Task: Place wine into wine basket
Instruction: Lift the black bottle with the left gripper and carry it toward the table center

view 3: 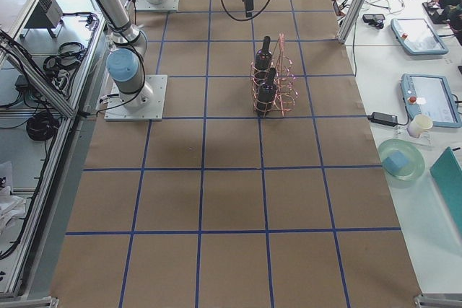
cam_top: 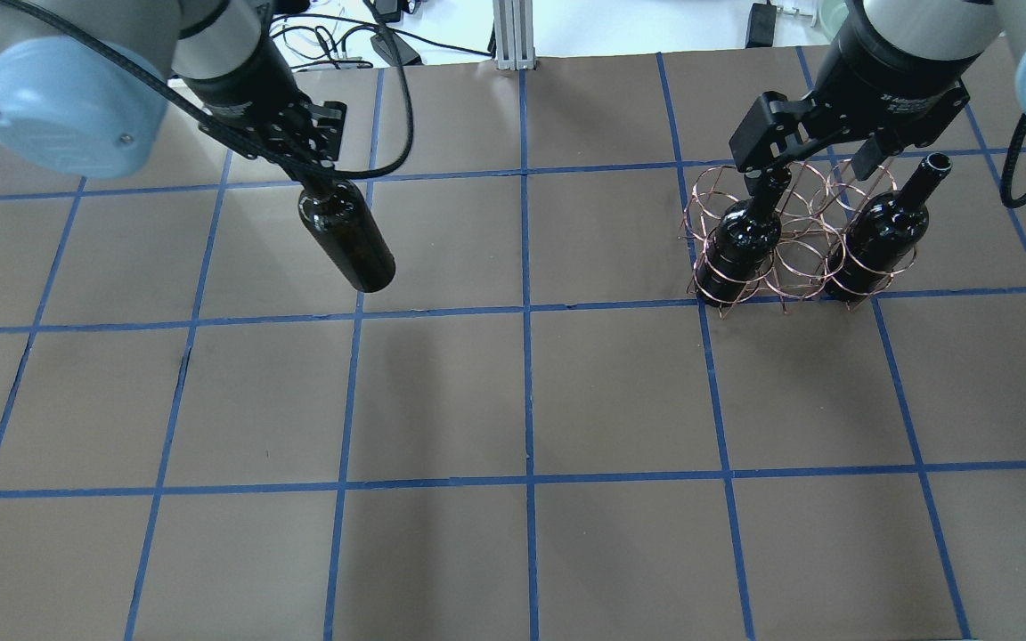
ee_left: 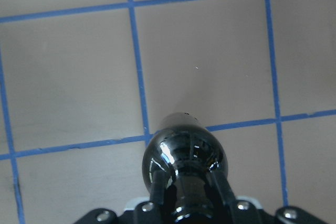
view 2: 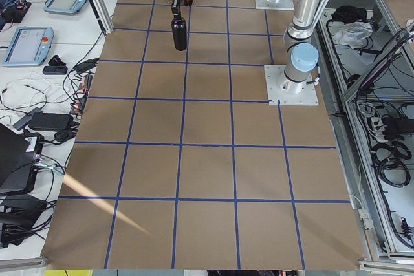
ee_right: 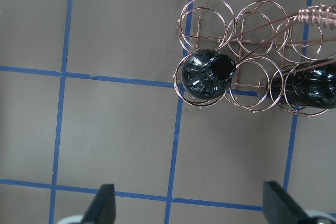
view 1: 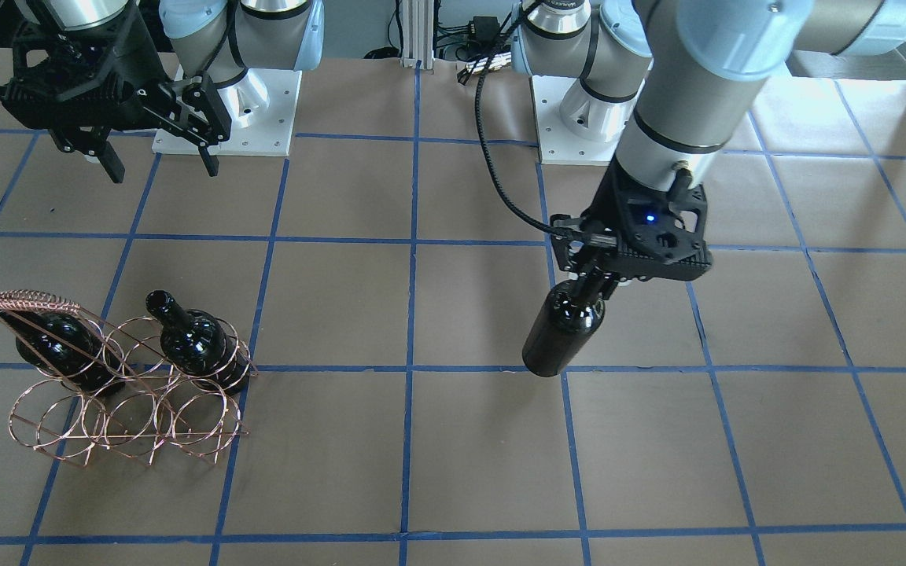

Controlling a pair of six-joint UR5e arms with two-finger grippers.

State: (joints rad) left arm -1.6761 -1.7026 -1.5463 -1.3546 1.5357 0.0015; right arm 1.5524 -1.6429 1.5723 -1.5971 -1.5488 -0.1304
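Observation:
I need to let go of the wine bottle with my left gripper, upright on the brown paper (view 1: 437, 300) (ee_left: 261, 188) beside the middle blue tape line.
My left gripper (cam_top: 317, 178) is shut on the neck of a near-black wine bottle (cam_top: 348, 245) and holds it upright over the table's left half; it also shows in the front view (view 1: 563, 330) and the left wrist view (ee_left: 184, 153). The copper wire wine basket (cam_top: 789, 271) stands at the far right with two bottles (cam_top: 740, 240) (cam_top: 878, 236) upright in its end rings. The middle rings are empty. My right gripper (cam_top: 820, 169) is open and empty near the basket. Its fingertips (ee_right: 105, 205) are off to one side of the basket (ee_right: 252, 40).
Brown paper with a grid of blue tape (cam_top: 526, 312) covers the table. The arm bases (view 1: 225, 110) stand at the robot's edge. Tablets and cables (view 2: 39, 43) lie on side benches off the table.

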